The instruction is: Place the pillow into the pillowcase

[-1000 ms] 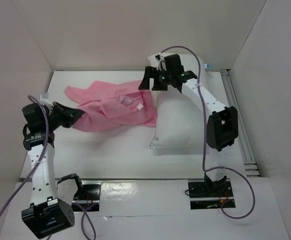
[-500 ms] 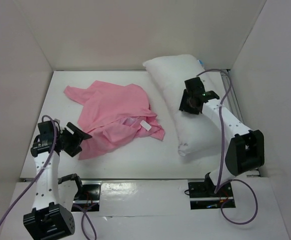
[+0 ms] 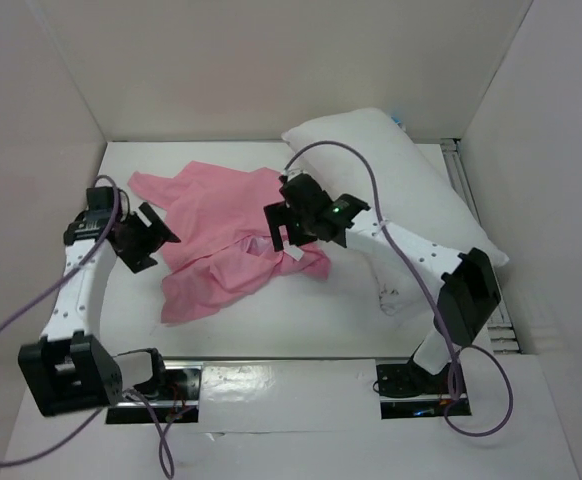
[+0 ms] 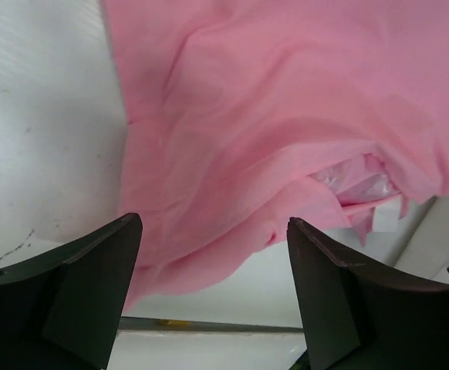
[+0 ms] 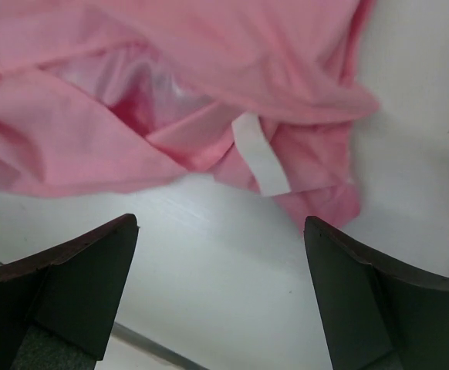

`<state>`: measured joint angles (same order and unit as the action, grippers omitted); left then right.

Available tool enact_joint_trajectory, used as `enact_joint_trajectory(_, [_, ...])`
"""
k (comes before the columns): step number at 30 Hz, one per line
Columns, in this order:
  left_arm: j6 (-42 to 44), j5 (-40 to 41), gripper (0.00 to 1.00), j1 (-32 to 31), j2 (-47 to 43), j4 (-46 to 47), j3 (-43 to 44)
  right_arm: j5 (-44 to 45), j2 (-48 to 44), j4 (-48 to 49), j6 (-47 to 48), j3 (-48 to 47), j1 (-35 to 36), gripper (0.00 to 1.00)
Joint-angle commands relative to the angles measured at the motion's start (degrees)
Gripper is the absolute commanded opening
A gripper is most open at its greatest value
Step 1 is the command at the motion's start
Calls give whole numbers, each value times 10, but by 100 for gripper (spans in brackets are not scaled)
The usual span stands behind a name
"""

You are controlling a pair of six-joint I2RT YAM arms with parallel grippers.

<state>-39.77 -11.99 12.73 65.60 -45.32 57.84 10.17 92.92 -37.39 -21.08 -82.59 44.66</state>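
Note:
Next, the robot's left gripper should grasp the pillowcase by the end of its long middle fold (image 3: pixel 198 262) (image 4: pixel 187 242), the end farthest from the white label.
The pillowcase (image 3: pixel 221 225) is a crumpled pink heap on the white table, left of centre. The pillow (image 3: pixel 411 190), plain white, lies diagonally at the back right, apart from both grippers. My left gripper (image 3: pixel 156 240) is at the heap's left edge, open, with pink folds (image 4: pixel 248 116) just beyond its fingertips (image 4: pixel 124 239) and nothing between them. My right gripper (image 3: pixel 283 228) hovers open over the heap's right edge. In the right wrist view the pillowcase (image 5: pixel 132 69) and its white label (image 5: pixel 259 166) lie ahead of the empty gripper (image 5: pixel 221 222).
White walls (image 3: pixel 61 110) close in the table on the left, back and right. A metal rail (image 3: pixel 468 195) runs along the right side by the pillow. The arm bases (image 3: pixel 416 380) sit at the near edge, with purple cables looping above.
The right arm left the pillow and swung left over the pillowcase's label edge. The left gripper moved back and right to the heap's left edge. The pillow now lies further to the back right.

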Motion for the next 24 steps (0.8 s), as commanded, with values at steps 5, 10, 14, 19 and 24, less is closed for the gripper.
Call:
enact_joint_trajectory(5, [13,69,89,-111,58,-18,11,-116,40,79,-19,99,7,93])
enact_joint_trajectory(10, [-27,37,89,-141,51,22,-55,-165,111,143,-52,105,7,93])
enact_joint_trajectory(14, [-27,31,71,-154,94,51,-62,-120,154,161,-72,89,7,89])
enact_joint_trajectory(19, [-16,31,0,-160,155,57,0,3,154,107,-85,83,-4,83])
enact_joint_trajectory(24, [-9,68,0,-160,209,44,61,64,140,100,-85,105,-25,82])
